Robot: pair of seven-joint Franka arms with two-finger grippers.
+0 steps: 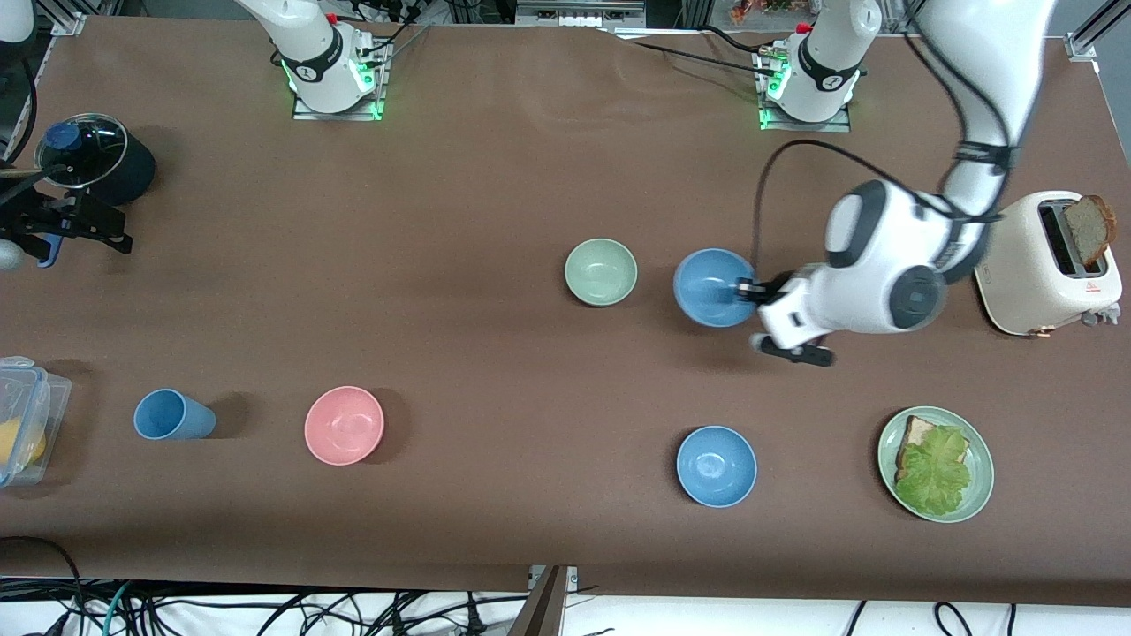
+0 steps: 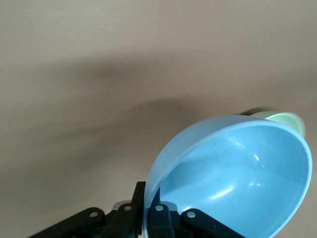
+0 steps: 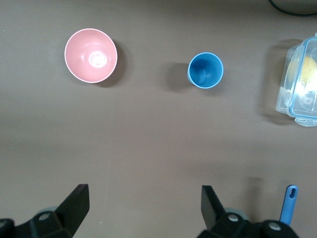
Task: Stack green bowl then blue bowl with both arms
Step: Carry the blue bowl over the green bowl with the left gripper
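Note:
I should let go of the blue bowl, now held tilted beside the green bowl, with my left gripper inside the green bowl (image 1: 601, 271) (image 2: 287, 120), nested down within the green bowl's rim.
The green bowl (image 1: 601, 271) sits upright on the brown table near its middle; its rim shows past the held bowl in the left wrist view (image 2: 290, 121). My left gripper (image 1: 747, 290) (image 2: 148, 192) is shut on the rim of the blue bowl (image 1: 712, 287) (image 2: 237, 178), one finger inside and one outside. It holds the bowl tilted, just beside the green bowl toward the left arm's end. My right gripper (image 1: 93, 228) (image 3: 144, 201) is open and empty, waiting over the right arm's end of the table.
A brighter blue bowl (image 1: 717, 465), a green plate (image 1: 979, 481) with bread and lettuce, a pink bowl (image 1: 344, 425) (image 3: 90, 55) and a blue cup (image 1: 172, 415) (image 3: 205, 70) stand nearer the front camera. A toaster (image 1: 1047, 265), a lidded pot (image 1: 93, 159) and a plastic box (image 1: 26, 420) sit at the ends.

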